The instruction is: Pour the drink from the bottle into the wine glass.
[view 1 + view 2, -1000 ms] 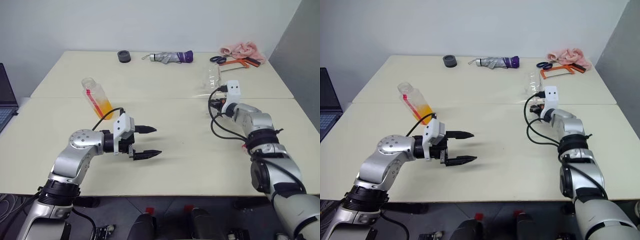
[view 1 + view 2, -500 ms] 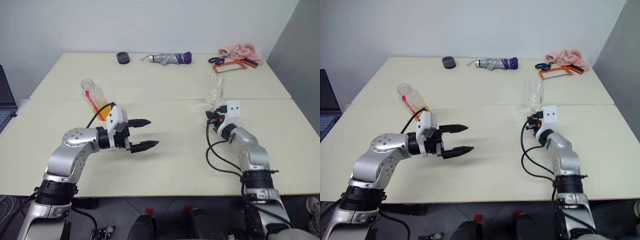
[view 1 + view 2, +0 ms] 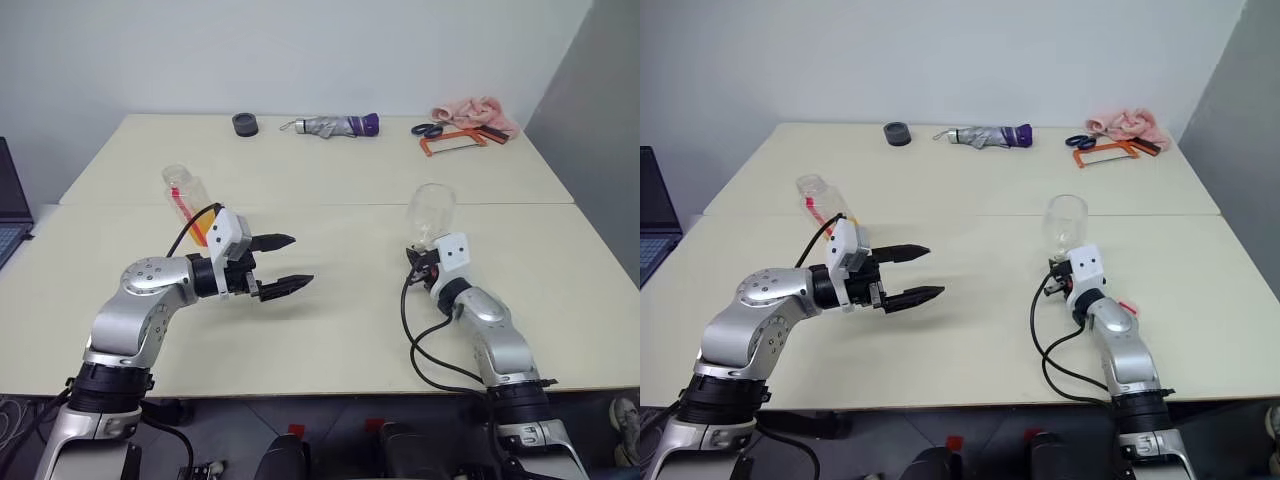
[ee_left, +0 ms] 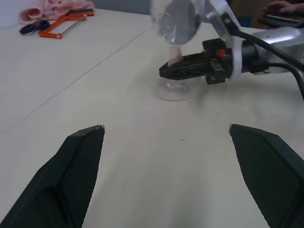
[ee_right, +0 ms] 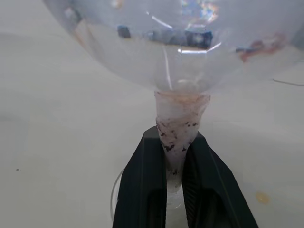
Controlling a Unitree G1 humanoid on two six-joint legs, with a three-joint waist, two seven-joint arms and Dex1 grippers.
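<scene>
Next, my right gripper sets down and lets go of the wine glass on the bare table [image 3: 330, 255] just past the fingertips of my left gripper.
The wine glass [image 3: 430, 208] stands upright on the cream table [image 3: 340, 330], right of centre, and its bowl looks empty. My right gripper [image 5: 173, 156] is shut on its stem [image 5: 178, 124], just above the round foot [image 4: 173, 90]. The bottle [image 3: 184, 193] stands at the left with its cap off, and the orange drink [image 3: 199, 228] fills its lower part. My left gripper [image 3: 286, 262] hovers open in front of and to the right of the bottle, pointing toward the glass, with nothing between its fingers [image 4: 80, 161].
Along the far edge lie a black round object [image 3: 245, 124], a folded grey and purple umbrella [image 3: 330, 124], scissors with an orange saw [image 3: 452, 140] and a pink cloth [image 3: 474, 108]. A laptop [image 3: 10, 205] sits at the far left.
My right gripper has drawn the wine glass back toward me and a little to the left, still shut on the stem. The left gripper has barely moved. The camera view has shifted.
</scene>
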